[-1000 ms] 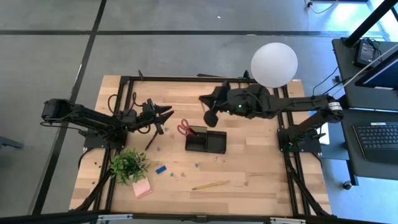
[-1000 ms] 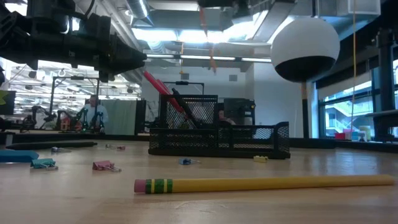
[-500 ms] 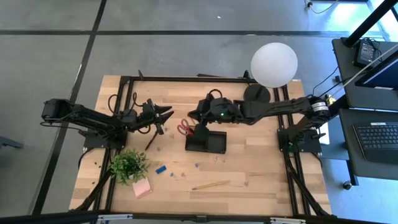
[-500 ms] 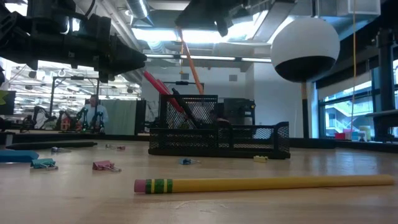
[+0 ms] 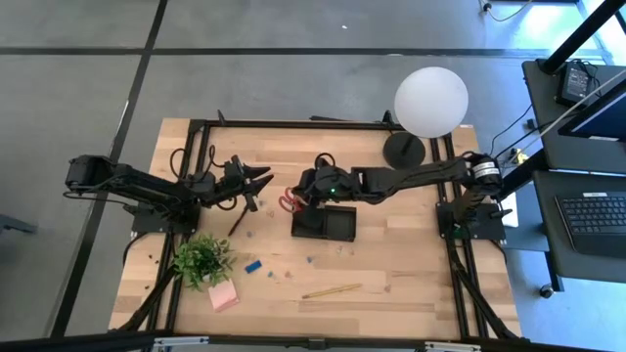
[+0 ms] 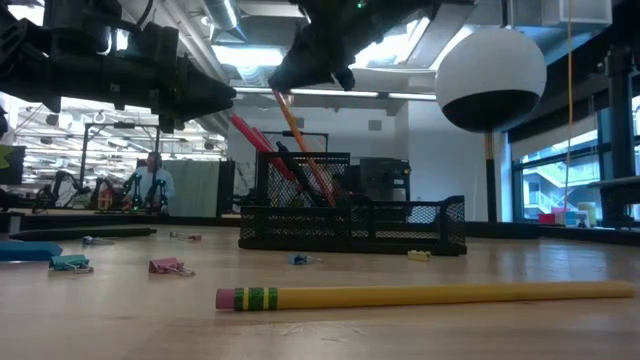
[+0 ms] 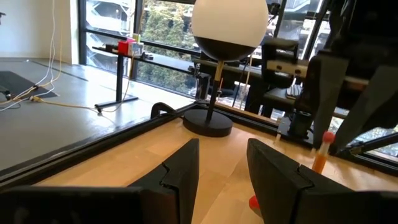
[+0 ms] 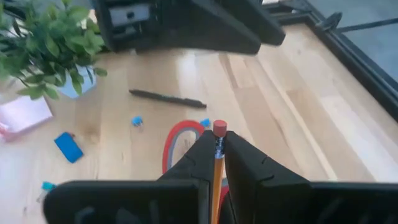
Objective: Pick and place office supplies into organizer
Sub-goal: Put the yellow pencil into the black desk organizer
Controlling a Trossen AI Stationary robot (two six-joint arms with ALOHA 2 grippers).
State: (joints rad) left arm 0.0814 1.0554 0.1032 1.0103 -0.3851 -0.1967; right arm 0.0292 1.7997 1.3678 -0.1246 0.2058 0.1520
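I need to let go of the orange pencil, now slanting down into that compartment, with my right gripper in the organizer's tall compartment (image 5: 307, 212) (image 8: 224, 210), leaning beside the red-handled scissors.
The black mesh organizer (image 5: 331, 225) (image 6: 352, 218) stands mid-table, with red-handled scissors (image 6: 248, 133) (image 8: 179, 142) sticking up out of its tall left compartment. My right gripper (image 5: 299, 192) (image 6: 303, 78) hangs over that compartment, shut on an orange pencil (image 6: 305, 145) that slants down into it. My left gripper (image 5: 262, 176) (image 7: 221, 177) waits level and open at the left, nothing between its fingers. A second pencil (image 5: 331, 290) (image 6: 430, 295), a dark pen (image 5: 238, 220) (image 8: 168, 98), a blue eraser (image 5: 253, 266) and a pink pad (image 5: 223, 296) lie flat on the table. My right gripper pinches the pencil's shaft just below its eraser end (image 8: 218, 144) between its two fingers. The fingers come slanting down from the table's right side. The eraser end (image 7: 324, 137) is uppermost, and the pencil hangs tilted with its lower end inside the organizer's tall compartment (image 6: 305, 185).
A lamp with a round black base (image 5: 404, 149) and a white globe (image 5: 430, 101) stands at the far right. A small potted plant (image 5: 202, 259) sits at the near left. Small clips (image 6: 168, 266) (image 6: 70, 263) are scattered left of the organizer.
My right gripper has come down and toward the table's left with the pencil, tipping further downward. The pencil, which hung above the organizer, now reaches into its tall left compartment.
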